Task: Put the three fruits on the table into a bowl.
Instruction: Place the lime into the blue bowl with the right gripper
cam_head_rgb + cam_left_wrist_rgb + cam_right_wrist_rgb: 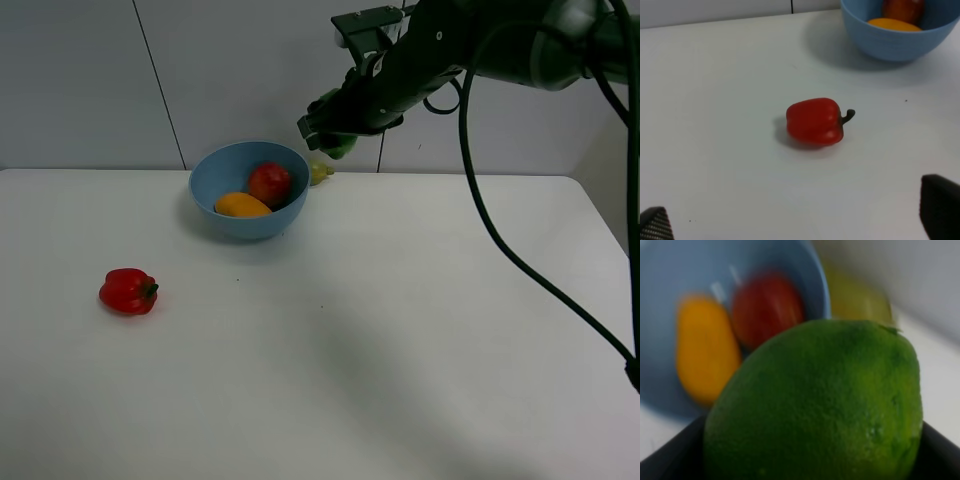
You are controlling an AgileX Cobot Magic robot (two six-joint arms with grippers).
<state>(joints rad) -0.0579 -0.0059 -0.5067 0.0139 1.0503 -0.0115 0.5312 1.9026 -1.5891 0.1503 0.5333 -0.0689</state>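
My right gripper will release the green fruit in the light-blue bowl (pixel 234 180) (pixel 701 281), behind the mango and beside the red pomegranate. The green fruit is still in the air beside the bowl.
The light-blue bowl (pixel 230 180) stands at the back of the white table (pixel 400 330). The orange-yellow mango (pixel 242 205) and the red pomegranate (pixel 269 184) lie inside it. My right gripper (pixel 335 135) is shut on the green fruit (pixel 338 146) and holds it in the air just right of the bowl's rim. The right wrist view shows the green fruit (pixel 820 405) filling the frame, with the bowl (pixel 670 290), mango (pixel 705 350) and pomegranate (pixel 765 310) behind it. My left gripper (pixel 795 225) is open, high over the table near the red pepper.
A red bell pepper (pixel 128 291) with a green stem lies on the left of the table; it also shows in the left wrist view (pixel 815 121). A small yellow-green pear-like fruit (pixel 319 172) lies right behind the bowl. The right arm's black cable (pixel 520 270) hangs over the right side.
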